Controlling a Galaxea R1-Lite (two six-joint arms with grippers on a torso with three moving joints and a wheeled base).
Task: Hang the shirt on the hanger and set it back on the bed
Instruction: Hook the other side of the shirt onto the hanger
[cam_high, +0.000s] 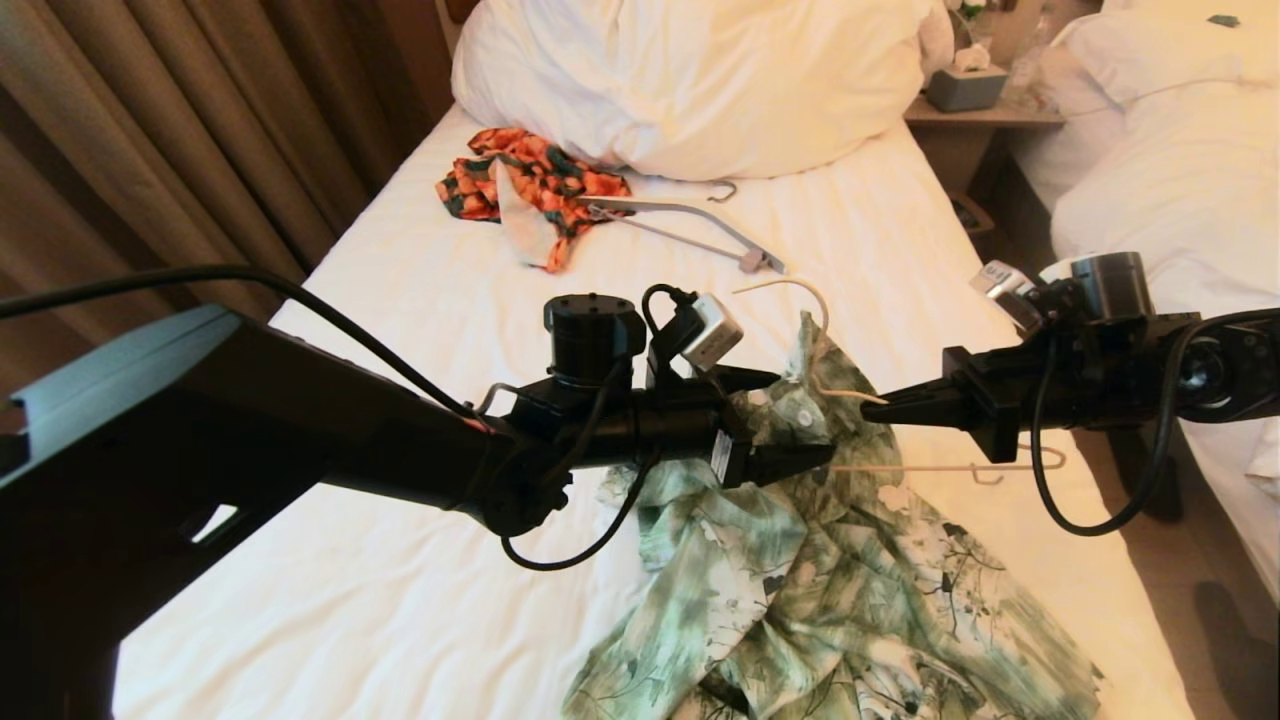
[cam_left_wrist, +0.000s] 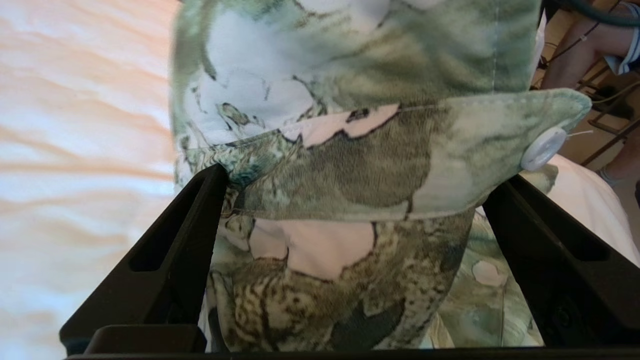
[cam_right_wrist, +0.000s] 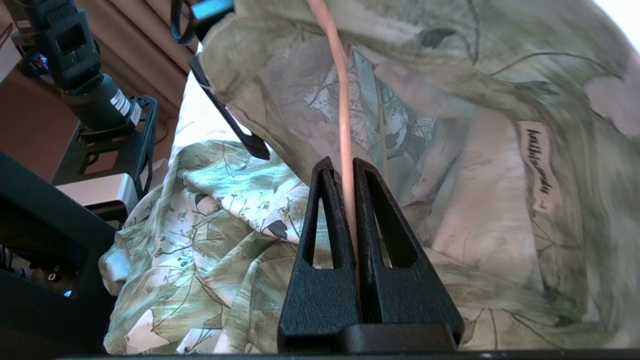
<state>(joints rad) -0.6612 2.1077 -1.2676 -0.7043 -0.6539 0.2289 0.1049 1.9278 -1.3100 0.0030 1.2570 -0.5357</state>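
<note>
Next, I release the cream hanger from my right gripper across the open collar end of the green-and-white leaf-print shirt (cam_high: 847, 422).
The green-and-white leaf-print shirt (cam_high: 800, 580) lies crumpled on the bed (cam_high: 400, 300), its collar end lifted between the two arms. The thin cream hanger (cam_high: 795, 287) is partly inside it, hook pointing toward the pillow. My right gripper (cam_high: 872, 408) is shut on the hanger's wire (cam_right_wrist: 344, 100), seen pinched between the black fingers (cam_right_wrist: 320, 225) of the right gripper (cam_right_wrist: 341, 162). My left gripper (cam_high: 805, 418) is open, its jaws wide either side of the shirt's collar edge (cam_left_wrist: 350, 165) with a white button (cam_left_wrist: 542, 148); the left gripper (cam_left_wrist: 357, 200) touches the cloth on one side only.
An orange-and-dark-green garment (cam_high: 530, 180) and a grey hanger (cam_high: 690, 215) lie near the big white pillow (cam_high: 700, 80). Brown curtains (cam_high: 200, 130) hang at the left. A nightstand (cam_high: 980, 115) and another bed (cam_high: 1170, 180) stand at the right.
</note>
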